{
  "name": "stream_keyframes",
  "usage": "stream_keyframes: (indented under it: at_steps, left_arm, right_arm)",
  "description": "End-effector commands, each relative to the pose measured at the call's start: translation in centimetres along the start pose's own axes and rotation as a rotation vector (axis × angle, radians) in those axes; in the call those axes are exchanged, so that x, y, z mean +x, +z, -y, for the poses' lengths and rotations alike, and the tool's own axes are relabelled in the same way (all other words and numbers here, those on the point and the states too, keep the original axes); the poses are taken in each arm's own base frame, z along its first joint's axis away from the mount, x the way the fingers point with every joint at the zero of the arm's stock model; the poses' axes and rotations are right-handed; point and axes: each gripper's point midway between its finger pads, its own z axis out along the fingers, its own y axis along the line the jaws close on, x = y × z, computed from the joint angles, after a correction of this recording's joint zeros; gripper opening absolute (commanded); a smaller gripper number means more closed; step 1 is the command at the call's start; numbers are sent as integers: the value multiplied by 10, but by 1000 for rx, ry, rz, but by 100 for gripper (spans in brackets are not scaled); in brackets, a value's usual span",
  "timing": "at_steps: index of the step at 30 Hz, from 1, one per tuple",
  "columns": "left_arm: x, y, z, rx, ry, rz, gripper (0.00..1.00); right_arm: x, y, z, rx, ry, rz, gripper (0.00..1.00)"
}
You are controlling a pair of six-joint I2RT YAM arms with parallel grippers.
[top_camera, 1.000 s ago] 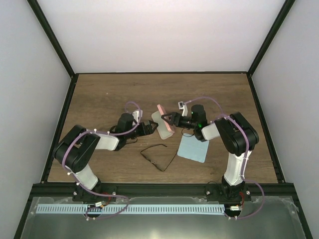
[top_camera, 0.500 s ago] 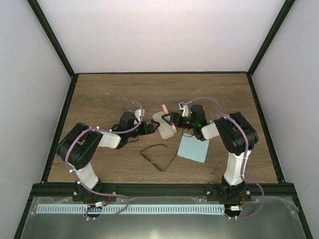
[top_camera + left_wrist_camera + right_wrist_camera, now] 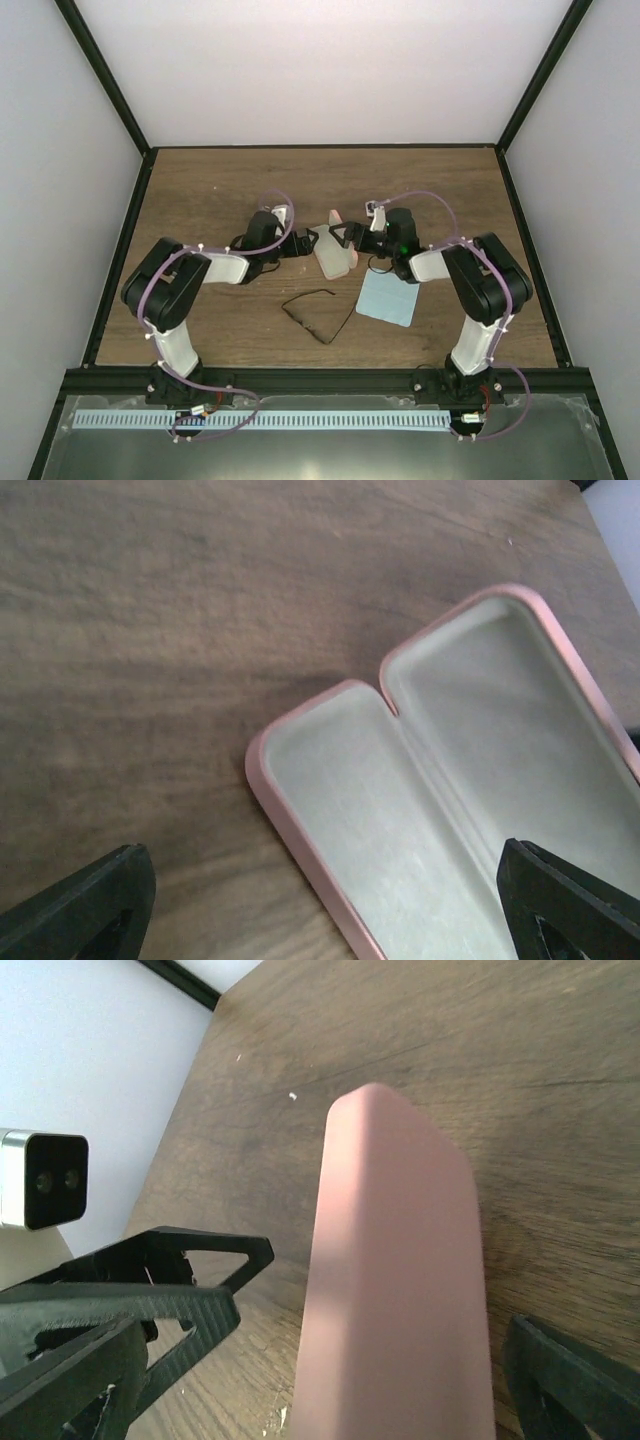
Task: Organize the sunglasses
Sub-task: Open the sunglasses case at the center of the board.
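The pink case is lying crooked, with its long edge toward my left gripper. My left gripper will pinch its short end (image 3: 304,708) and turn the case square.
The sunglasses (image 3: 318,312), thin dark wire frame, lie open on the table in front of both grippers, untouched. The pink case (image 3: 335,258) lies open between the grippers. Its pale lining (image 3: 400,810) fills the left wrist view and its pink lid back (image 3: 400,1280) stands up in the right wrist view. My left gripper (image 3: 308,243) is open, its jaws wide apart at the case's left side (image 3: 330,910). My right gripper (image 3: 345,236) is open, its jaws spread either side of the raised lid (image 3: 320,1370) with gaps showing.
A light blue cloth (image 3: 387,297) lies flat right of the sunglasses, under the right forearm. The left gripper's black finger (image 3: 190,1260) and white camera (image 3: 40,1180) sit close beside the lid. Black frame rails edge the table.
The left gripper has moved right and farther back, up to the case. The case and right gripper have shifted slightly right. The sunglasses and cloth have not moved.
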Motion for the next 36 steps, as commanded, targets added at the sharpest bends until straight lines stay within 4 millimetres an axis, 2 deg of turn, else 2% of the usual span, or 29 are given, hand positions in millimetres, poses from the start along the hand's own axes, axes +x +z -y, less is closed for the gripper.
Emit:
stream_keyframes:
  at_steps: [1,6,13,16,22,27,29,31,32,34,36]
  left_arm:
    - [-24,9,-10,-93,102,49,94]
    - [-41,25,-11,-136,239,43,89]
    - [-31,53,-28,-176,324,-70,77]
    - [-28,53,-35,-157,329,-97,72]
    - [-14,51,-32,-91,347,-123,63]
    - [-5,55,-28,-36,344,-147,64]
    - [-6,54,-22,4,341,-143,71]
    - [-4,52,-13,55,358,-146,83]
    - [-2,52,-11,73,365,-153,84]
    - [-1,53,-12,74,378,-163,83]
    - [3,55,-18,49,386,-177,78]
  right_arm:
    - [-11,-16,4,78,-31,62,100]
    - [-10,-26,8,114,-18,87,100]
    - [-13,-45,8,159,-13,144,100]
    - [-14,-52,7,176,-22,163,100]
    - [-14,-54,-1,143,-26,162,100]
    - [-14,-54,-3,130,-23,157,100]
    - [-12,-55,-1,137,-21,159,100]
    - [-10,-55,-1,133,-20,153,100]
    - [-8,-55,-1,130,-17,150,100]
    - [-5,-55,0,125,-13,145,100]
    - [-4,-56,-1,122,-11,145,100]
